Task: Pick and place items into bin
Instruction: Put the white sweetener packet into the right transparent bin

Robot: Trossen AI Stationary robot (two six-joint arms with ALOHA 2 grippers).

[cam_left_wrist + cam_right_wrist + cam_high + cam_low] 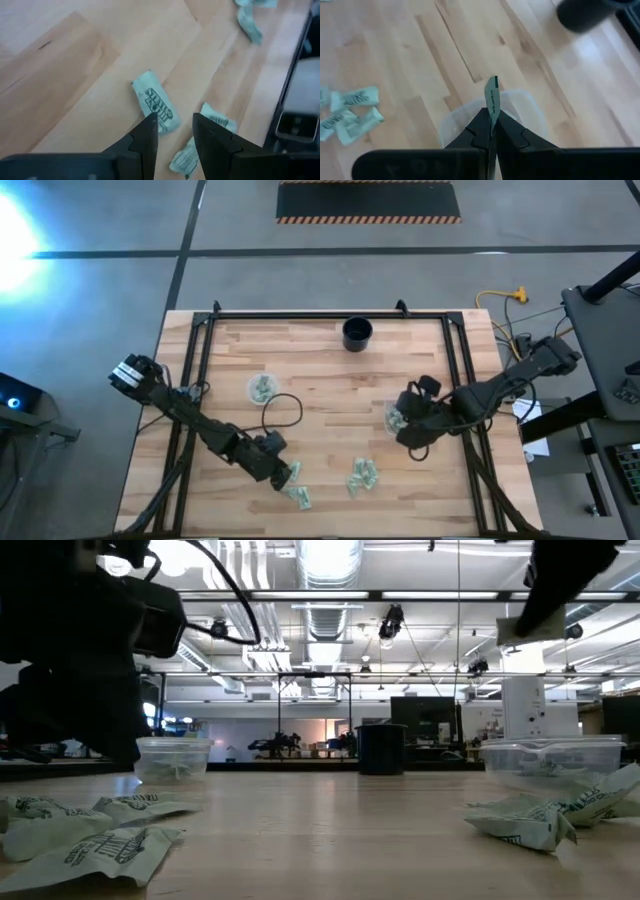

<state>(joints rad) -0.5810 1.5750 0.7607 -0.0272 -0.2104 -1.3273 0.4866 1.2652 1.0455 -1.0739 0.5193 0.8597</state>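
Some of the other packets are inside the clear tub (397,419) (491,139) just below the packet. Next, my right gripper releases the packet onto them.
My left gripper (287,473) is open near the table's front, low over a few pale green and white packets (298,496). In the left wrist view its fingertips (172,125) stand by two packets (155,102) (216,122) that lie flat on the wood. My right gripper (408,426) is shut on one packet (493,97) above a clear tub (520,107) at the right, which holds several packets (395,418). More packets (362,475) lie at the front centre. My right gripper pinches the packet between its two fingers. The packet shows edge-on, and its free end (493,86) sticks out past the fingertips. The fingers slant down from the table's right side. The packet is lifted clear, over the tub.
A second clear tub (262,388) with packets stands left of centre. A black cup (357,333) stands at the far edge. A dark cable loops in the air from the left arm (283,412). A black metal frame (330,314) borders the table.
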